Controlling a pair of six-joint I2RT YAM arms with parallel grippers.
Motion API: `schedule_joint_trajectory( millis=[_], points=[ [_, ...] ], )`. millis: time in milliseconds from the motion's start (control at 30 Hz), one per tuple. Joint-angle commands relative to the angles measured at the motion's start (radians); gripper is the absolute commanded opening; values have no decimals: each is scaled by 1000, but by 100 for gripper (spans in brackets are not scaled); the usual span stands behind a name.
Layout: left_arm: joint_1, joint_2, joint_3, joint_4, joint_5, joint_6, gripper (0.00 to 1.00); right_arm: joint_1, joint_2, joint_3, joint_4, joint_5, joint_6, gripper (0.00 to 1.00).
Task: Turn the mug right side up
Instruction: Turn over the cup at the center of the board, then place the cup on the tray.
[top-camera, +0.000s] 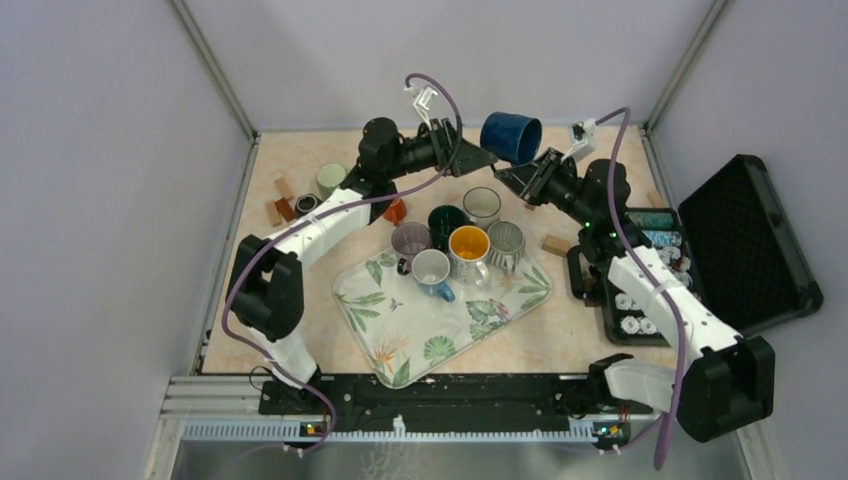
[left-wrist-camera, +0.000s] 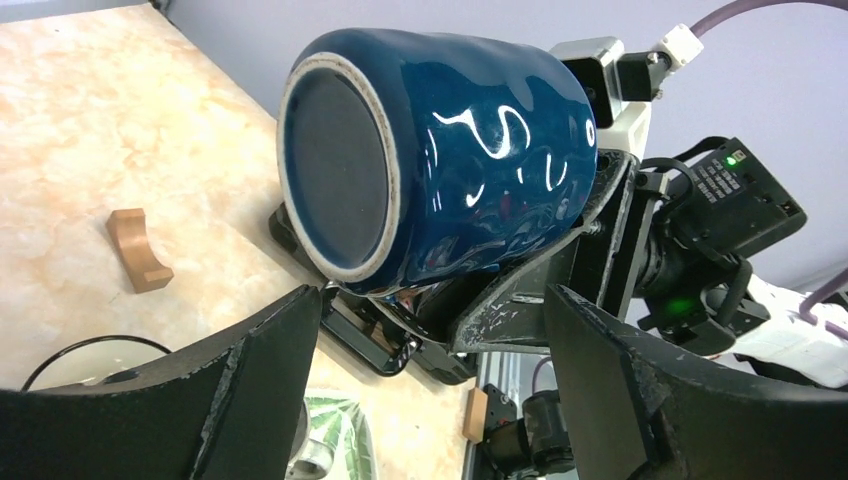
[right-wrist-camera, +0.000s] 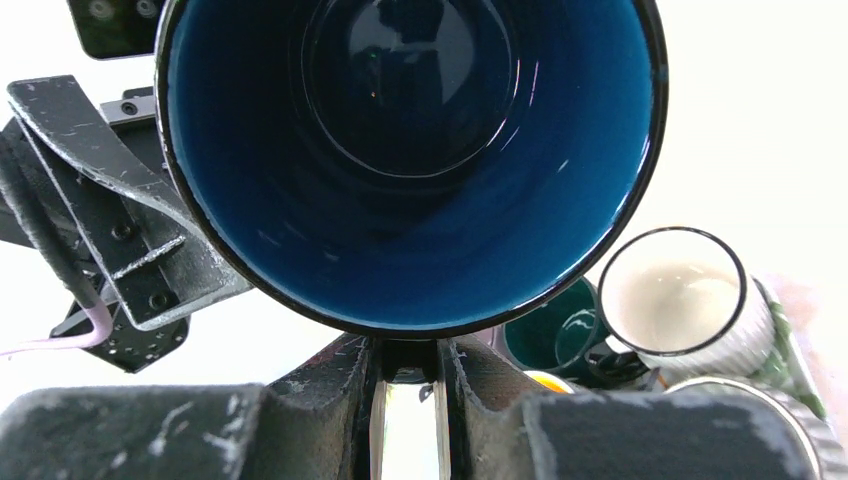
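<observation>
Next, I release the dark blue mug from my right gripper on the leaf-patterned tray's edge (top-camera: 527, 279), beside the ribbed gray mug. The dark blue mug hangs over the table's back now.
A dark blue mug (top-camera: 511, 137) hangs in the air over the back of the table, lying on its side. My right gripper (top-camera: 527, 172) is shut on its handle. In the right wrist view the mug's open mouth (right-wrist-camera: 410, 150) faces the camera, and the right gripper (right-wrist-camera: 405, 352) pinches the handle just below the rim. My left gripper (top-camera: 480, 158) is open just left of the mug. In the left wrist view the mug's base (left-wrist-camera: 340, 170) faces the camera, above the left gripper (left-wrist-camera: 435, 312), whose fingers (left-wrist-camera: 260, 380) stand wide apart and hold nothing.
A leaf-patterned tray (top-camera: 440, 330) at mid table holds several upright mugs, among them a white one (right-wrist-camera: 680, 300) and a dark green one (right-wrist-camera: 550, 335). An open black case (top-camera: 750, 230) lies at the right. A green cup (top-camera: 331, 178) and wooden blocks (top-camera: 283, 205) sit at back left.
</observation>
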Motion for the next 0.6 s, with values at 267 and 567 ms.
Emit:
schedule_joint_trajectory(
  millis=[267, 567],
  points=[
    [-3, -119, -20, -161, -88, 191, 98, 13, -140, 130, -205, 106, -143, 0],
    [-3, -196, -46, -300, -156, 289, 98, 17, -233, 177, -613, 189, -227, 0]
  ],
)
